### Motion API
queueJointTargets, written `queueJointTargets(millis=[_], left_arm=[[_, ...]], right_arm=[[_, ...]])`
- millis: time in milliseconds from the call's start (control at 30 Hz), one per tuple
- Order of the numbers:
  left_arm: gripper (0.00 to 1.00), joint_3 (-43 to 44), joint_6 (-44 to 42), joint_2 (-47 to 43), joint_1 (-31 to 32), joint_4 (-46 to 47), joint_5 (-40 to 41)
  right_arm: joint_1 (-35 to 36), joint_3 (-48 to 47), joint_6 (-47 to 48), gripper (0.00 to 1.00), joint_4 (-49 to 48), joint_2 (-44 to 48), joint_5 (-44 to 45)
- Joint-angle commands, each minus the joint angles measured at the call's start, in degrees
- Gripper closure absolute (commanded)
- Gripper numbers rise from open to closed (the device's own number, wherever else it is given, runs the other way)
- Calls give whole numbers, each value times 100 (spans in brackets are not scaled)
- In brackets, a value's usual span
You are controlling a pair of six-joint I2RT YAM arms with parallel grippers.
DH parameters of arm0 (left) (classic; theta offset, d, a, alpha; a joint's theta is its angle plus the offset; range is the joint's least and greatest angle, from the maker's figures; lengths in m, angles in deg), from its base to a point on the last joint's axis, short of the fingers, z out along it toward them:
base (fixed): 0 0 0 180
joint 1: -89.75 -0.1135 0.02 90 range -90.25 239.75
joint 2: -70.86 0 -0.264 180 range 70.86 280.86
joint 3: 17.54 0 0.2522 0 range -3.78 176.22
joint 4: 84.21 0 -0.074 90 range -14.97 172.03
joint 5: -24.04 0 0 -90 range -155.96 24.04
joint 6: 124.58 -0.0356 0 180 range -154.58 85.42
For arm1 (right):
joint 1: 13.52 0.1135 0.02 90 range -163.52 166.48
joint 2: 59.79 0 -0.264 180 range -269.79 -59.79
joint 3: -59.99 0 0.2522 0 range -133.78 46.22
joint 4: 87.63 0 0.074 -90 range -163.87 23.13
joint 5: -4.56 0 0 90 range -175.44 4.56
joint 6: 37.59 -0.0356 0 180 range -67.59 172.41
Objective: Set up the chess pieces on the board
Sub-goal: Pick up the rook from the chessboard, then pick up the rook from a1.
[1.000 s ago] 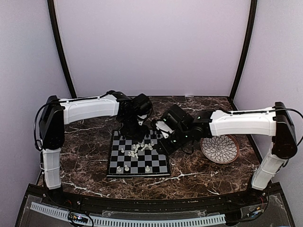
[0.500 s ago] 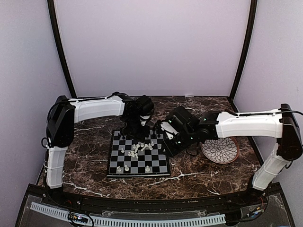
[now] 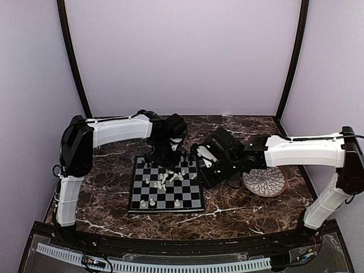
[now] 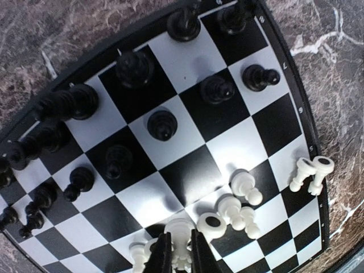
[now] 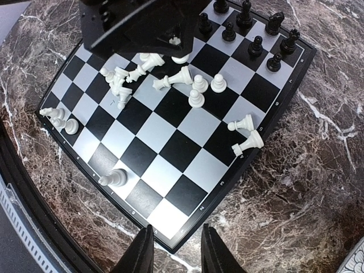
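Observation:
My left gripper is going to let go of the white piece on the board's dark front corner square (image 3: 135, 204), next to the standing white pieces.
The board (image 3: 193, 203) lies mid-table, also in the left wrist view (image 4: 190, 179) and right wrist view (image 5: 170, 153). Black pieces (image 4: 161, 125) stand on its far rows. Several white pieces (image 5: 170, 79) lie toppled mid-board; a few (image 5: 114, 179) stand near its front edge. My left gripper (image 4: 181, 256) is over the far middle of the board, shut on a white piece (image 4: 181, 236) held above the squares. My right gripper (image 5: 173, 250) hangs open and empty above the board's right corner.
A round white petal-patterned plate (image 3: 264, 181) with a brown rim sits right of the board, partly under the right arm. Two white pieces (image 5: 247, 133) lie at the board's right rim. Dark marble table (image 3: 256, 207) surrounds the board; purple walls enclose it.
The left arm has shifted slightly right over the board's far edge. The right arm has drawn slightly right, its gripper still over the board's right edge.

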Motion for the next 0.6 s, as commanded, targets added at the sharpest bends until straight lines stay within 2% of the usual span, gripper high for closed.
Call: queueJointTargets(millis=[0, 167, 233, 567], left_arm=[[99, 617, -23, -234, -14, -552, 344], [100, 597, 81, -894, -14, -902, 568], [100, 228, 168, -1302, -10, -936, 606], [100, -3204, 1186, -3894, 113, -233, 429]], right_arm=[[-31, 59, -107, 70, -140, 147, 63], [-28, -56, -48, 70, -191, -25, -54], [-27, -88, -18, 70, -211, -66, -87], [-32, -396, 181, 70, -178, -409, -175]])
